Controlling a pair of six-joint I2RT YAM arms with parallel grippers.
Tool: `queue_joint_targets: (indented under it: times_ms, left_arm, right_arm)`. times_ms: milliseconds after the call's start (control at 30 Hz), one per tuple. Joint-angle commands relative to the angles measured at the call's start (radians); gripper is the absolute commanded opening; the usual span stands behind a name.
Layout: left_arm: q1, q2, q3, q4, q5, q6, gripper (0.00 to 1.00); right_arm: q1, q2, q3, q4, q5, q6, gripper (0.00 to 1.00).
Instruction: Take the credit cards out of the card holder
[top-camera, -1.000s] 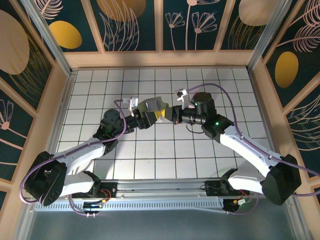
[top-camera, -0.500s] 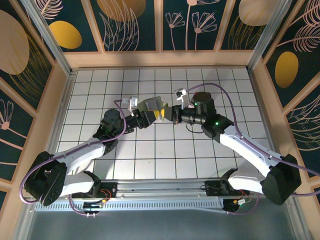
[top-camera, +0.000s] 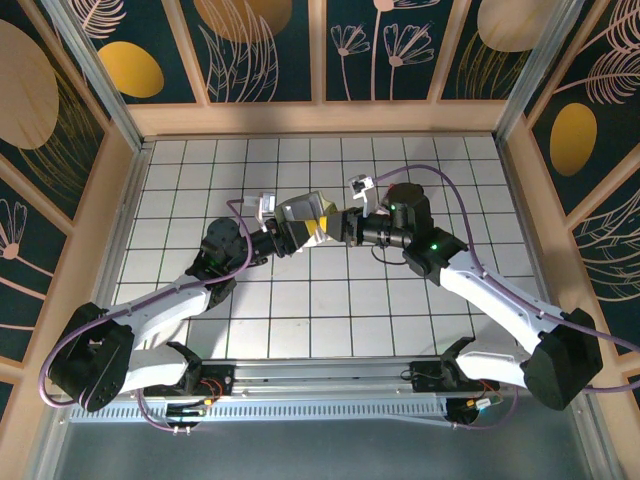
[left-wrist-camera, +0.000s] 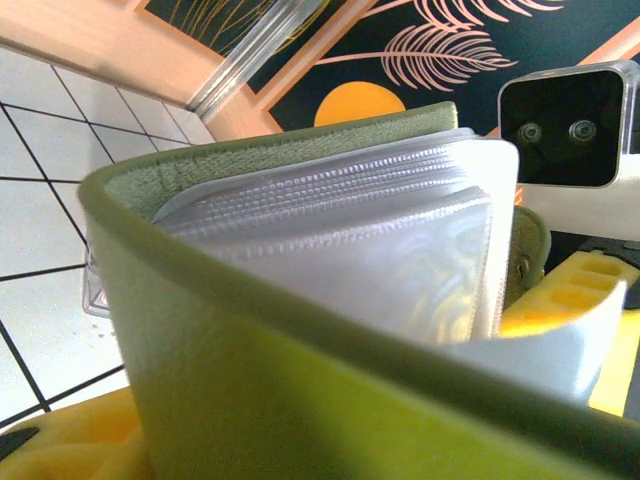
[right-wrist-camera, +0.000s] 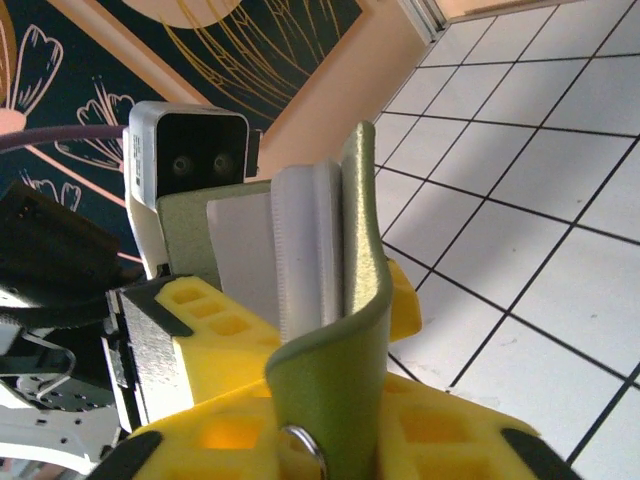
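My left gripper is squeezing the cover and the clear sleeves together, so it should open and pinch the cover alone (left-wrist-camera: 270, 375) to spread the card holder.
The yellow-green card holder (top-camera: 305, 211) hangs in the air over the middle of the table, held between both arms. Its covers stand partly apart, with clear plastic sleeves (left-wrist-camera: 330, 240) fanned out between them. My left gripper (top-camera: 303, 233) has its yellow fingers (right-wrist-camera: 205, 312) on either side of the holder's body and is shut on it. My right gripper (right-wrist-camera: 330, 432) pinches the green snap flap (right-wrist-camera: 345, 390) from the opposite side. The credit cards are hidden inside the sleeves.
The white gridded table (top-camera: 330, 310) lies below, ringed by a wooden rim (top-camera: 310, 118) and patterned walls. The two wrists nearly touch, and each wrist camera (left-wrist-camera: 570, 125) faces the other at close range.
My left gripper's fingers have drawn in around the card holder. The holder has tipped up slightly and its covers have parted a little more. Both arms stay almost where they were.
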Motion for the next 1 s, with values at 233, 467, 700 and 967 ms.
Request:
queue_joint_targets:
  times_ms: [233, 467, 700, 967]
  left_arm:
    - [-0.007, -0.030, 0.014, 0.091, 0.068, -0.001, 0.74]
    - [-0.007, -0.025, 0.019, 0.074, 0.050, -0.001, 0.95]
    - [-0.006, -0.025, 0.015, 0.074, 0.039, -0.006, 0.80]
    - [-0.007, -0.053, 0.007, 0.053, 0.026, 0.001, 0.69]
  right_arm:
    - [0.010, -0.005, 0.016, 0.037, 0.000, -0.005, 0.00]
    - [0.009, -0.016, 0.025, 0.020, 0.018, -0.002, 0.00]
    - [0.009, -0.022, 0.025, 0.010, 0.041, -0.005, 0.00]
    - [0.004, -0.028, 0.020, 0.010, 0.058, -0.001, 0.00]
